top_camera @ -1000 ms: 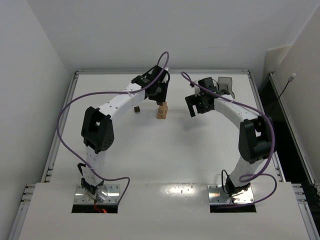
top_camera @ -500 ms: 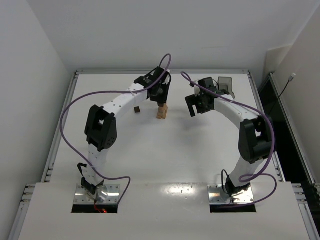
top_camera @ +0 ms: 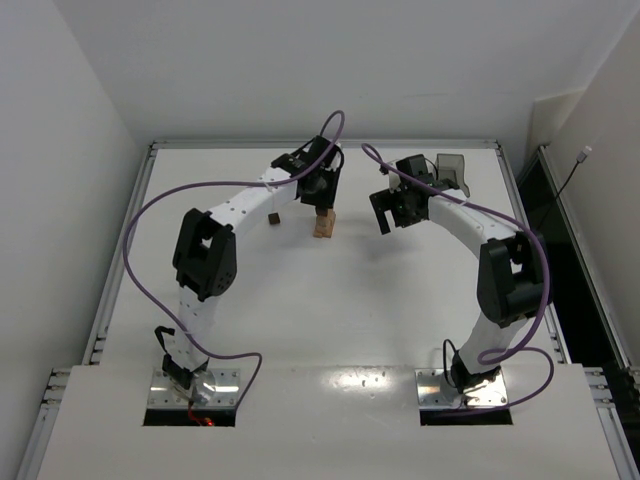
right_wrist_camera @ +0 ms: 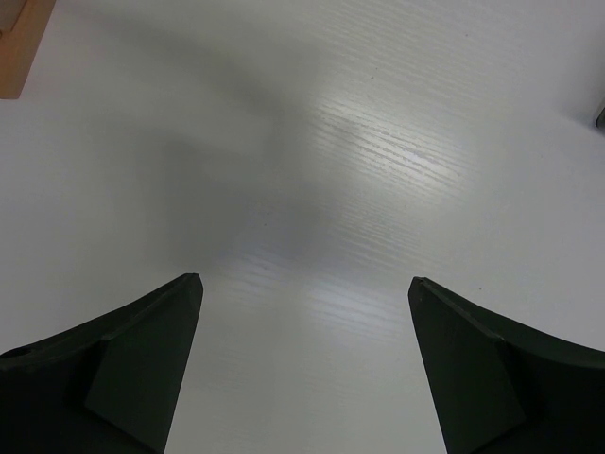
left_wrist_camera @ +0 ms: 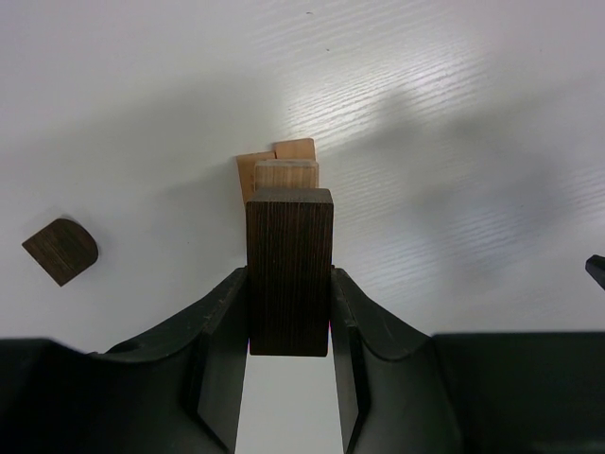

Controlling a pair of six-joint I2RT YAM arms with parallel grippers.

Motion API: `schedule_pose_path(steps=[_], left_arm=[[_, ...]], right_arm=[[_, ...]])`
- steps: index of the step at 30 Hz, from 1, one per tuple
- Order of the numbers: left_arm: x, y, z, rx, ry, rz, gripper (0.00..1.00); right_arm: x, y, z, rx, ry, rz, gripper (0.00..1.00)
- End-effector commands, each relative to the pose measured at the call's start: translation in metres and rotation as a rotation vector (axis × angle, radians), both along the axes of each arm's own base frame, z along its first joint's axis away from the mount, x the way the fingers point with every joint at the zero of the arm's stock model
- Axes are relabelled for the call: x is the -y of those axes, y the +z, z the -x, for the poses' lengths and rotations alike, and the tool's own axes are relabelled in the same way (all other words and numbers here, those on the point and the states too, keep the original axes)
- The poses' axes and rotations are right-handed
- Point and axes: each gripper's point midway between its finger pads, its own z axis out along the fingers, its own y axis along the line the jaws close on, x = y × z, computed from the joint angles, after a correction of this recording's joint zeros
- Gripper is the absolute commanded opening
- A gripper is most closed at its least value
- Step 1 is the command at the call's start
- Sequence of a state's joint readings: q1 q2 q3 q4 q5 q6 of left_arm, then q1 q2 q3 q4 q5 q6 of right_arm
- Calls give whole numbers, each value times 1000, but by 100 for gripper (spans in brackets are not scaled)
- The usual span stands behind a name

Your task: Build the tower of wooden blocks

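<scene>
The robot's left hand will release the dark brown wood block on top of the light tan tower (top_camera: 322, 212) (left_wrist_camera: 287, 182).
My left gripper (left_wrist_camera: 289, 280) is shut on a dark brown wood block (left_wrist_camera: 289, 270), held upright just above the tower (left_wrist_camera: 284, 174) of light tan pieces. In the top view the left gripper (top_camera: 322, 196) hangs directly over the tower (top_camera: 324, 227) at the table's far middle. A dark brown half-round block (left_wrist_camera: 60, 251) lies on the table left of the stack, also seen as a small dark piece (top_camera: 272, 217) from above. My right gripper (right_wrist_camera: 304, 284) is wide open with only bare table under it, and stands to the right of the tower (top_camera: 392, 214).
A translucent grey tray (top_camera: 452, 172) stands at the back right, behind the right arm. A tan block's edge (right_wrist_camera: 19, 47) shows at the right wrist view's top left corner. Purple cables loop over both arms. White walls close in the table.
The left arm has shifted slightly to the right, bringing the held dark block over the tan stack. The right arm stays where it was.
</scene>
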State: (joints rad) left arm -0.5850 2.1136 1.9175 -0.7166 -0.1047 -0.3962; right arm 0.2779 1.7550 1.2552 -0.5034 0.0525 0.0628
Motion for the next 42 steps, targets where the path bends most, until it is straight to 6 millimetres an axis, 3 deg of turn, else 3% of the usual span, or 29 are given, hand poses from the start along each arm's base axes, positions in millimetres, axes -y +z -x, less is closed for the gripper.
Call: schedule_pose_path(steps=[1,16,30,35,42], left_arm=[[8,10,-11,44,-11,14,0],[8,0,-14,36,-6,-1,2],[11,-1,-15,32,-12,5,14],[8,-2,-14,29,-5,-7,26],[6,-2,-15,32,1,-13,30]], right_arm=[[-1,22,-11,71,-4,-12,88],[-1,18,-11,62,-4,-10,88],[-2,14,-10,51,2,-15,88],[-2,14,-10,51,2,-15,88],[-2,14,-10,51,2,-15,88]])
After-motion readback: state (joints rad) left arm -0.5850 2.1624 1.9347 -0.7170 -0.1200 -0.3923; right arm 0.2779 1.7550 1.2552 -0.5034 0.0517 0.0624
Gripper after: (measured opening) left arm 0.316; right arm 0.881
